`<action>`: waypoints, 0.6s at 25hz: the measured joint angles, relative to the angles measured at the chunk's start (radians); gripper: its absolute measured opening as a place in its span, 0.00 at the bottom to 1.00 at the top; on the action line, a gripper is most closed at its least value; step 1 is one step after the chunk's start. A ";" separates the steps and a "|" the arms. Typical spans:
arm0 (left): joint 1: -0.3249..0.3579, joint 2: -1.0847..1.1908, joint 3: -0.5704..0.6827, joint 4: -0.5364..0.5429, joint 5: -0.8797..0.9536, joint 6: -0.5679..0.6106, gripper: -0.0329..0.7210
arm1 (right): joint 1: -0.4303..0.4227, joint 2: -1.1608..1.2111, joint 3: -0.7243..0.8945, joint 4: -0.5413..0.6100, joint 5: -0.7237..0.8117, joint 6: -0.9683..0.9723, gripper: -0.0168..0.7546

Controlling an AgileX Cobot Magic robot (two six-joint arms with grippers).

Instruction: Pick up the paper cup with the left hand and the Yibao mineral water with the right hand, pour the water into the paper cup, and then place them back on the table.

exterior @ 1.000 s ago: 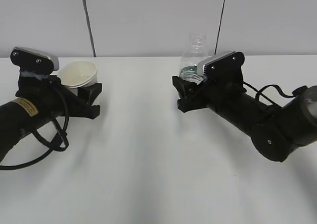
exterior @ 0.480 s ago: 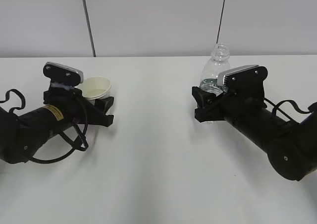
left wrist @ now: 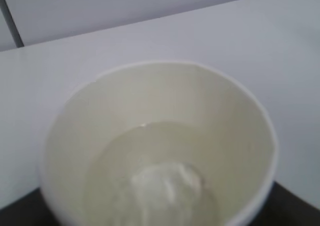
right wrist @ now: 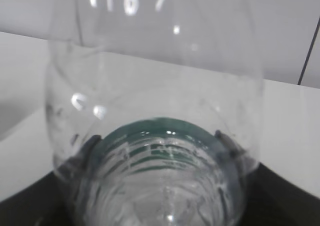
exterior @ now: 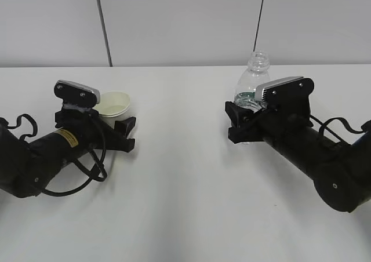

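My right gripper is going to set the Yibao mineral water bottle down on the white table straight (exterior: 242,136) across from the paper cup and let go.
The white paper cup (exterior: 113,106) stands low at table level on the left, between the fingers of my left gripper (exterior: 117,118), which is shut on it. In the left wrist view the cup (left wrist: 160,111) fills the frame and holds clear water. The Yibao mineral water bottle (exterior: 253,79) stands upright on the right, capless, with my right gripper (exterior: 239,120) shut on its lower body. In the right wrist view the bottle (right wrist: 160,101) fills the frame, with the green label band low down and dark fingers (right wrist: 85,151) showing through the plastic.
The white table (exterior: 179,181) stretches between and in front of the two arms. A pale panelled wall (exterior: 174,18) runs behind the table's far edge. Black cables loop beside the left arm (exterior: 87,169).
Both arms came down from a raised pose. The cup sank lower and shifted right; the bottle moved right and down, then stayed still over the last half second.
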 joint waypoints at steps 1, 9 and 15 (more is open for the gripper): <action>0.001 0.004 0.000 0.000 0.001 0.000 0.72 | 0.000 0.000 0.000 0.000 0.000 0.000 0.65; 0.002 -0.014 0.078 -0.046 -0.012 0.000 0.83 | 0.000 0.000 0.000 0.011 -0.002 0.000 0.65; 0.002 -0.152 0.239 -0.079 -0.066 0.000 0.83 | 0.000 0.007 -0.073 0.058 0.023 -0.030 0.65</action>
